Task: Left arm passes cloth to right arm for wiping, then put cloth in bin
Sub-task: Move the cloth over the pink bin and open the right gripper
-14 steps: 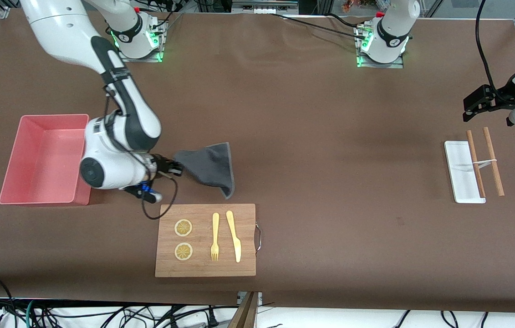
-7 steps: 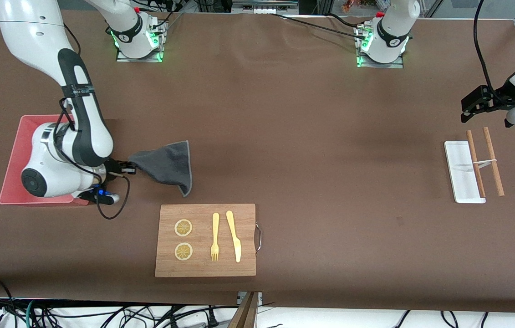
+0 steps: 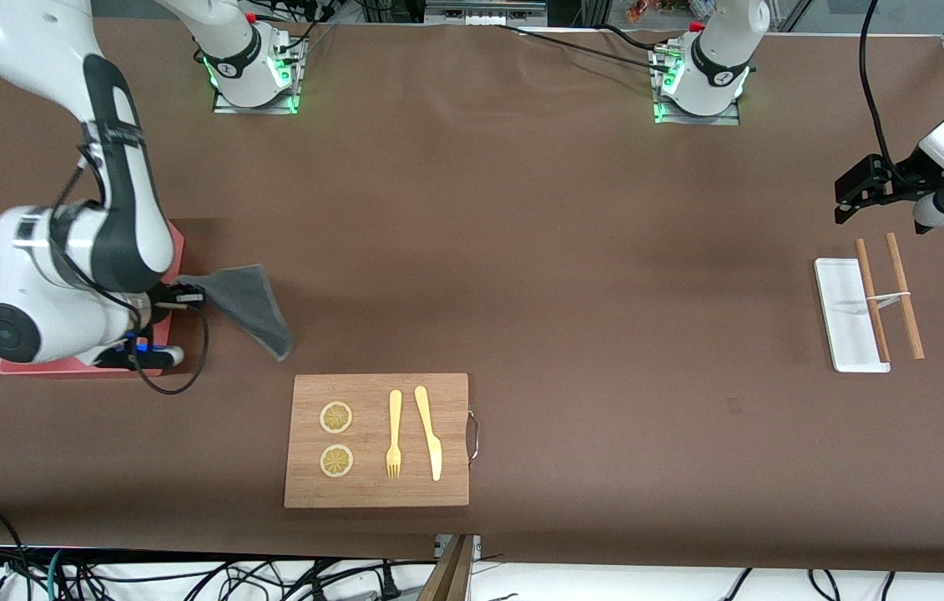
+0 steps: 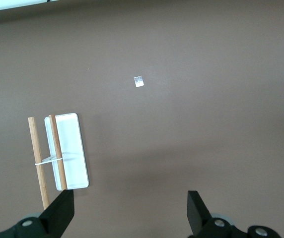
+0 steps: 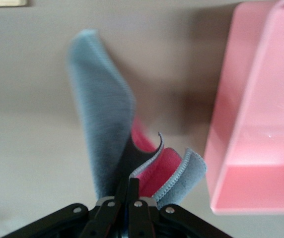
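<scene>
Next, I release the dark-grey cloth, now hanging beside the pink bin's edge, with my right gripper inside the pink bin (image 3: 129,277), near its side facing the table's middle.
My right gripper (image 3: 186,295) is shut on a corner of the dark-grey cloth (image 3: 248,305), which hangs in the air beside the edge of the pink bin (image 3: 175,250). The right arm's wrist covers most of the bin. In the right wrist view the cloth (image 5: 105,124) hangs from my shut gripper (image 5: 130,186) with the bin's wall (image 5: 241,124) next to it. My left gripper (image 3: 854,190) is open and empty, held above the table near the white tray (image 3: 843,313); the left wrist view shows its fingertips (image 4: 62,210) wide apart.
A wooden cutting board (image 3: 377,440) with two lemon slices (image 3: 335,417), a fork (image 3: 394,434) and a knife (image 3: 429,431) lies near the front edge. Two joined wooden sticks (image 3: 904,295) run along the right side of the white tray (image 4: 70,151) at the left arm's end, one of them clear of it.
My right arm has carried the cloth toward the pink bin, from beside the cutting board to the bin's edge. My left gripper has moved slightly.
</scene>
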Robot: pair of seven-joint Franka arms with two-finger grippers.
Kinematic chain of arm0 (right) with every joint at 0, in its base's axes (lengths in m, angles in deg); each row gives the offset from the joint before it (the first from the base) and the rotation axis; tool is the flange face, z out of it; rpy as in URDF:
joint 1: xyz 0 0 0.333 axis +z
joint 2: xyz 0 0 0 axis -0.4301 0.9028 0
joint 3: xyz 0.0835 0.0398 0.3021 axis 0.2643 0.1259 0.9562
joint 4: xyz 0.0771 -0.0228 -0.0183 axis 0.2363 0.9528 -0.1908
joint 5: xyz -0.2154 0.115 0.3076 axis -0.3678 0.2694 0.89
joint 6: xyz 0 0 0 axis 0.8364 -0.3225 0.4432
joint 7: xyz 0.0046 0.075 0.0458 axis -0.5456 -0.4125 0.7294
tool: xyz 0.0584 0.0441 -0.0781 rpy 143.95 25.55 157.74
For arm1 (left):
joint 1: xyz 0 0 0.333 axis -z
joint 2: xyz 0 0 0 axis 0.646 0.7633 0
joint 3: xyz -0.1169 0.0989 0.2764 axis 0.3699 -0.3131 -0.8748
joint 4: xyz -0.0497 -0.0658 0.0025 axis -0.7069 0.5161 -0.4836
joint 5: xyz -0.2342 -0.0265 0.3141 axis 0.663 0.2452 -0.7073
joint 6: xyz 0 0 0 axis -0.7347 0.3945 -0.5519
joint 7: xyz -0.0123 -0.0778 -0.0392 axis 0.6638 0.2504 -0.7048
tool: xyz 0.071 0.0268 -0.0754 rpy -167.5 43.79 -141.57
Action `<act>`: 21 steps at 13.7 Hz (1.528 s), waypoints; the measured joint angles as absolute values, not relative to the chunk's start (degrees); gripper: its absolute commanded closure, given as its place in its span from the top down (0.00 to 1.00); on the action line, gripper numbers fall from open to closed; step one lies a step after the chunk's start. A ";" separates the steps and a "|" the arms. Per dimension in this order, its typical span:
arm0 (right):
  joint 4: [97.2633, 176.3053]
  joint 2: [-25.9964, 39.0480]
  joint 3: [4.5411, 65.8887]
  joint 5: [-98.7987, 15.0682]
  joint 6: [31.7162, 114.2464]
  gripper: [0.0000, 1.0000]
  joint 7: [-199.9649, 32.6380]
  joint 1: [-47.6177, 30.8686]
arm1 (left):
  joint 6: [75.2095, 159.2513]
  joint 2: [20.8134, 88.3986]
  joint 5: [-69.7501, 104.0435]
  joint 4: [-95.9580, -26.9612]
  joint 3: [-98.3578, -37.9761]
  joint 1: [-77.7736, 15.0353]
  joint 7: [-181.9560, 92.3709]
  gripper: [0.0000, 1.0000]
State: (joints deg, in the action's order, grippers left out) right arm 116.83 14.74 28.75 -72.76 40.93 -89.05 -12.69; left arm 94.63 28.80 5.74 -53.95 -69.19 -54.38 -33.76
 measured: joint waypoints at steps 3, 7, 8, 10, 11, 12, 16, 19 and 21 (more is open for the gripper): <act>113.02 11.47 28.59 -75.08 33.67 0.00 -88.04 -13.67 | 94.63 28.81 5.74 -53.95 -69.18 -54.38 -33.77 1.00; 112.66 7.61 28.11 -80.88 29.71 0.00 -79.45 -17.38 | 94.63 28.83 5.74 -53.95 -69.19 -54.39 -33.77 1.00; 112.63 6.89 27.59 -82.27 29.08 0.00 -76.82 -18.52 | 94.63 28.83 5.74 -53.95 -69.19 -54.40 -33.77 1.00; 112.62 5.77 25.05 -84.62 28.27 0.00 -71.23 -19.85 | 94.63 28.83 5.74 -53.95 -69.20 -54.44 -33.77 1.00; 112.61 5.58 23.65 -85.41 28.22 0.00 -68.61 -20.28 | 94.63 28.83 5.74 -53.95 -69.21 -54.46 -33.77 1.00; 112.65 5.58 22.23 -86.20 28.25 0.00 -66.24 -20.74 | 94.63 28.83 5.74 -53.95 -69.20 -54.46 -33.77 1.00; 115.99 6.08 20.16 -86.67 30.12 0.00 -63.67 -22.38 | 94.63 28.83 5.74 -53.95 -69.21 -54.48 -33.77 1.00; 122.19 6.84 20.15 -86.66 35.98 0.00 -63.69 -22.42 | 94.63 28.84 5.74 -53.95 -69.20 -54.47 -33.77 1.00; 126.58 7.69 20.15 -86.39 41.29 0.00 -63.71 -22.44 | 94.63 28.84 5.74 -53.95 -69.19 -54.47 -33.77 1.00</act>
State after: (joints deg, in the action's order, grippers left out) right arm 126.58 7.69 20.15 -86.39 41.29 -63.71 -22.44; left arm 94.63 28.84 5.74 -53.95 -69.19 -54.47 -33.77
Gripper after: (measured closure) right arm 0.982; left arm 0.000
